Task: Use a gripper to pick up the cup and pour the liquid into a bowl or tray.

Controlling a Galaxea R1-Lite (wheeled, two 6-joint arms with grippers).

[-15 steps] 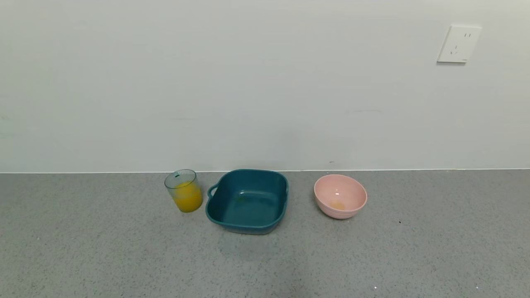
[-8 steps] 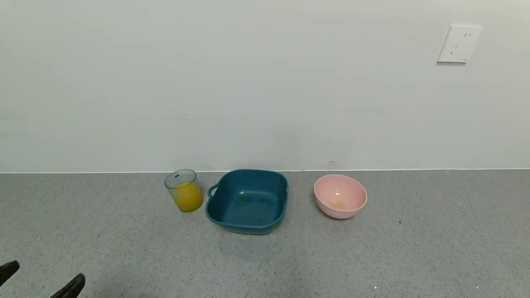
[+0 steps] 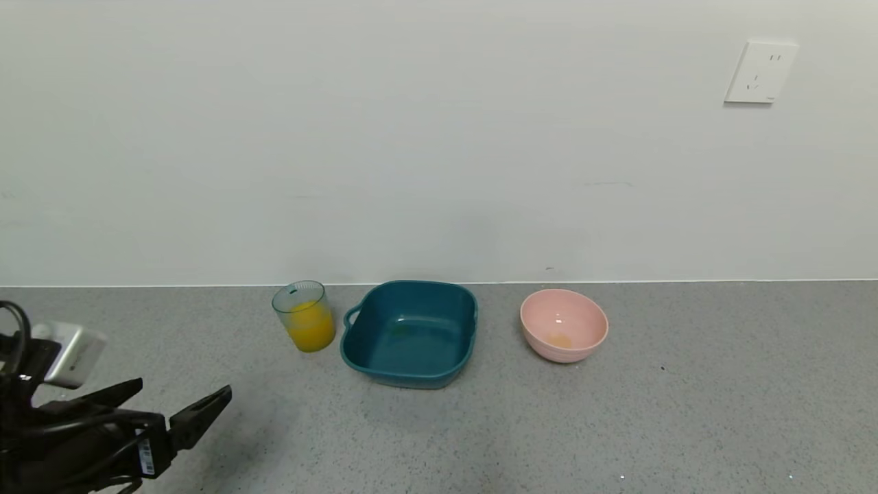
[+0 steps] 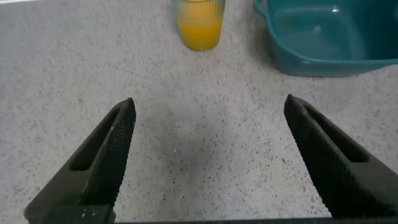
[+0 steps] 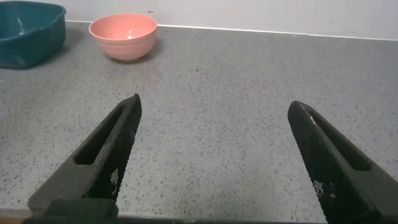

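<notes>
Next, the robot's left gripper should move to the lower half of the cup (image 3: pixel 310 330) (image 4: pixel 200 32), where the orange-yellow liquid sits, and close there.
The cup (image 3: pixel 304 315) is a translucent ribbed tumbler, upright near the wall, about half full of orange-yellow liquid (image 3: pixel 311 330). The dark teal tray (image 3: pixel 410 333) stands just right of it, its loop handle facing the cup, with no liquid showing in it. My left gripper (image 3: pixel 180 392) is open and empty at the lower left, well short of the cup. In the left wrist view the cup (image 4: pixel 199 22) and the tray (image 4: pixel 329 34) lie ahead of the open gripper (image 4: pixel 208 109). My right gripper (image 5: pixel 214 106) is open and empty, out of the head view.
A round pink bowl (image 3: pixel 563 324) stands right of the tray, with a small yellow residue at its bottom; it also shows in the right wrist view (image 5: pixel 122 35). The grey speckled counter (image 3: pixel 617 412) ends at a white wall with a socket (image 3: pixel 759 72).
My left gripper has come up into the head view from the lower left corner and moved right and forward toward the cup. The cup, tray and bowl have not moved.
</notes>
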